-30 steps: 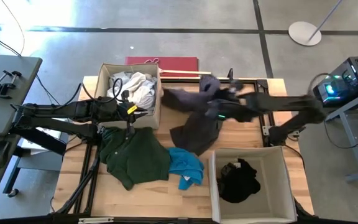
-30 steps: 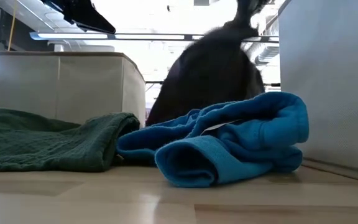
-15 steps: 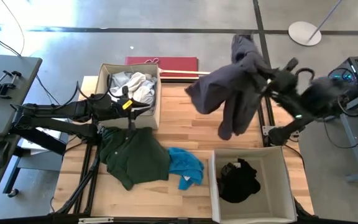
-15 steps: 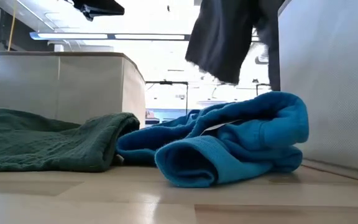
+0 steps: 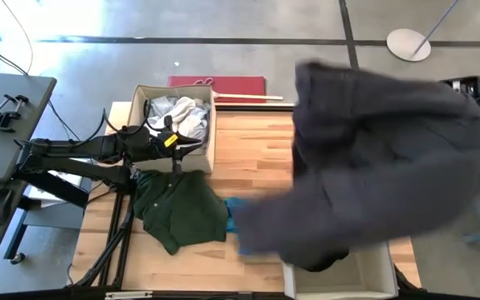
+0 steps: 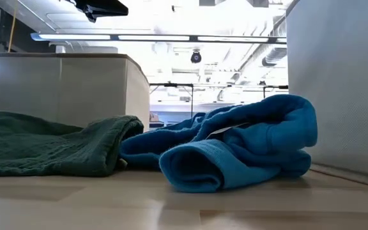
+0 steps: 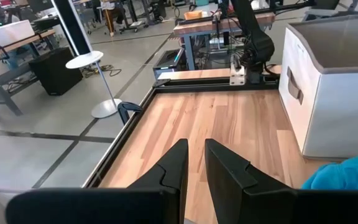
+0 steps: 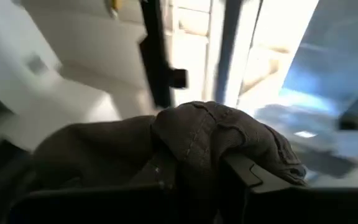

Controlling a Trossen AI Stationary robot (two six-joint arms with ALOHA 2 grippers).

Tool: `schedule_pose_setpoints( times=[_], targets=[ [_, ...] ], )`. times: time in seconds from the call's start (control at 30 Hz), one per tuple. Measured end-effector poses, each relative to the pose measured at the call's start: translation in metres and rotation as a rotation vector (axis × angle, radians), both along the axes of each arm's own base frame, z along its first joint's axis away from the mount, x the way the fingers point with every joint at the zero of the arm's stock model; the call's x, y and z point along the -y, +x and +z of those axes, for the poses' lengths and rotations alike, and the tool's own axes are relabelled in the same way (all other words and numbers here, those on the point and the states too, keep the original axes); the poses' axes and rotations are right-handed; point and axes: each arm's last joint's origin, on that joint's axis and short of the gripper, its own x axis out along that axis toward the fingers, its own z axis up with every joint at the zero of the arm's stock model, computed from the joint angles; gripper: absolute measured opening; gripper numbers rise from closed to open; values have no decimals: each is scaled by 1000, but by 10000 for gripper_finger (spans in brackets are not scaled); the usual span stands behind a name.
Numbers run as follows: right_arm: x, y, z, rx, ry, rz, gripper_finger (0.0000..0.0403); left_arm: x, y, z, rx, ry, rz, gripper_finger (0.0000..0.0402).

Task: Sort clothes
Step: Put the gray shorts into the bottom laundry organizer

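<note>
The robot's right gripper will release the dark grey garment inside the beige box at the table's near edge (image 5: pixel 327 234). The garment is now high in the air over the table.
A dark grey garment (image 5: pixel 382 167) billows high in the air over the table's right half, and my right gripper (image 8: pixel 197 171) is shut on it. In the high view the cloth hides that gripper. A dark green garment (image 5: pixel 177 208) lies flat on the table's near left. A bright blue garment (image 6: pixel 235 150) lies crumpled beside it, mostly covered from above. White and pale clothes (image 5: pixel 177 112) fill the left beige box (image 5: pixel 140 96). My left gripper (image 7: pixel 194 165) hovers shut near that box, holding nothing. My right gripper pinches a bunched-up wad of the dark grey garment (image 8: pixel 210 134) between its two fingers, several gathered layers. The garment is lifted clear of the table and spreads out loosely in the air. Which part of the garment this is cannot be told.
The right beige box (image 5: pixel 373 271) stands at the near right, largely covered from above by the flying cloth. A red flat object (image 5: pixel 223 83) lies beyond the table's far edge. Bare wood (image 7: pixel 229 124) shows in the table's middle.
My right gripper has swung up and toward the table's right edge, tipping upward. It has carried the dark grey garment off the table's far middle. The garment now flares wide, high above the right half. My left gripper has tipped up slightly.
</note>
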Motion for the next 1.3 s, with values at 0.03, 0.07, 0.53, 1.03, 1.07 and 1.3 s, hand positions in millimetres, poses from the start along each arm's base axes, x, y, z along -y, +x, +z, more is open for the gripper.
schedule_pose_setpoints(
  times=[0.03,0.07,0.53,1.03,1.07,1.3],
  targets=[
    [0,-3,-1,-30,-1,42,49,0,0,0,0,0,0,44],
    [0,-6,-3,-75,-4,78,49,0,0,0,0,-2,0,44],
    [-50,30,-109,-1285,205,-175,51,0,-1,-3,-26,-26,5,44],
    [-102,30,-176,-1855,816,-225,44,0,-1,-4,-24,-50,11,44],
    [-106,31,-178,-1880,841,-219,44,0,-1,-4,-23,-50,11,44],
    [-130,32,-209,-2181,1039,-414,43,0,-1,-4,-26,-53,12,44]
  ],
)
